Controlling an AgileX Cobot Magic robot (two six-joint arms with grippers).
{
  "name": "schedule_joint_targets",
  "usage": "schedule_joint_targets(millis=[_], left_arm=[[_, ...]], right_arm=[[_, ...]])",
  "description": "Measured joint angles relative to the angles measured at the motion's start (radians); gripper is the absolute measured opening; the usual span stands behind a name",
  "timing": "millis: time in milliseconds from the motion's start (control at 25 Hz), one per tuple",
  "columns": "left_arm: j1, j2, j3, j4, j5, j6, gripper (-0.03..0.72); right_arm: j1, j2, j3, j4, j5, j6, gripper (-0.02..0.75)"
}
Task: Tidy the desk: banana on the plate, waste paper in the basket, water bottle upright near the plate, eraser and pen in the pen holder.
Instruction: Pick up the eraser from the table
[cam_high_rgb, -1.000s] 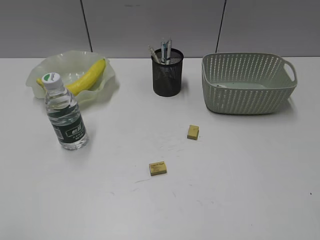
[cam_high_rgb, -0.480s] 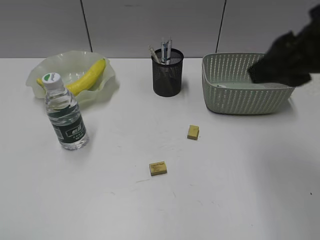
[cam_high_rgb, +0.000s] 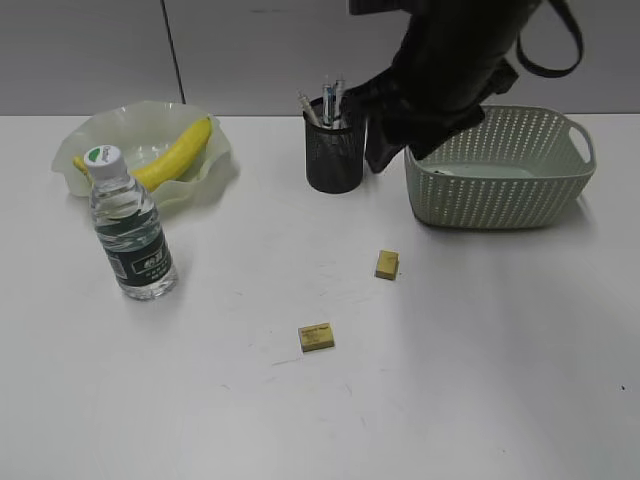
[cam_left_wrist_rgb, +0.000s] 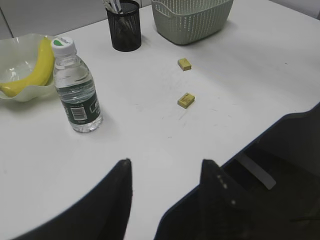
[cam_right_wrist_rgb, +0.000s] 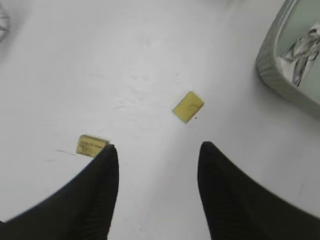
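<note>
My right gripper needs to next move down to the yellow eraser that is nearer the basket, and then it will close on that eraser's sides (cam_high_rgb: 387, 264) (cam_right_wrist_rgb: 188, 106).
Two yellow erasers lie on the white desk (cam_high_rgb: 480, 350): one in the middle (cam_high_rgb: 387, 264), one nearer the front (cam_high_rgb: 316, 336). My right gripper (cam_right_wrist_rgb: 157, 147) is open and empty, hovering above them; both erasers show in its wrist view (cam_right_wrist_rgb: 188, 106) (cam_right_wrist_rgb: 91, 145). In the exterior view the right gripper (cam_high_rgb: 390, 145) hangs between the pen holder (cam_high_rgb: 334, 160) and the basket (cam_high_rgb: 500, 190). Pens (cam_high_rgb: 330, 100) stand in the holder. Waste paper (cam_right_wrist_rgb: 300, 52) lies in the basket. The banana (cam_high_rgb: 180, 152) lies on the plate (cam_high_rgb: 110, 130). The water bottle (cam_high_rgb: 130, 225) stands upright beside it. My left gripper (cam_left_wrist_rgb: 166, 165) is open and empty.
The left wrist view shows the desk's front edge (cam_left_wrist_rgb: 260, 137) with a dark drop beyond it. The right arm's black body hides the basket's left rim and part of the back wall in the exterior view.
My right arm has come in from the right, passed over the basket and now hangs between basket and pen holder. The objects on the desk have not moved.
</note>
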Motion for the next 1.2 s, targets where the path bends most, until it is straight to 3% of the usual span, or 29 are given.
schedule_joint_targets(millis=[280,560,800,1200], left_arm=[[0.0,0.0,0.0,0.0,0.0,0.0,0.331],[0.0,0.0,0.0,0.0,0.0,0.0,0.331],[0.0,0.0,0.0,0.0,0.0,0.0,0.331],[0.0,0.0,0.0,0.0,0.0,0.0,0.331]], right_arm=[[0.008,0.295,-0.246,-0.05,0.225,0.211,0.431],[-0.016,0.466,-0.286,0.029,0.224,0.296,0.524],[-0.09,0.496,-0.288,0.118,0.216,0.323,0.529],[-0.093,0.554,-0.288,0.147,0.192,0.328,0.495]])
